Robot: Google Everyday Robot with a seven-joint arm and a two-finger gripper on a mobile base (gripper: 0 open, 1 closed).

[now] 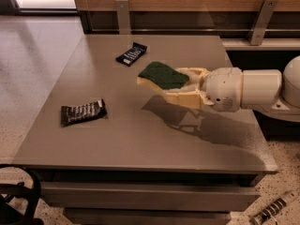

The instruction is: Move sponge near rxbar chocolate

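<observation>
Next, I let go of the sponge on the grey table [142,116] with my gripper, between the rxbar chocolate and my gripper's shadow.
The sponge [162,74], pale yellow with a dark green top, is held in my gripper [176,86] above the middle of the grey table [140,139]. The gripper's cream fingers [180,96] are shut on it, and the white arm reaches in from the right. The rxbar chocolate [82,112], a black-wrapped bar with white lettering, lies flat on the table's left side, well to the left of and nearer than the sponge. The gripper's shadow falls on the table below it.
A dark navy-blue wrapped bar [131,54] lies at the far middle of the table. A wooden wall with metal brackets [123,14] runs behind. A dark object [18,200] sits at the bottom left on the speckled floor.
</observation>
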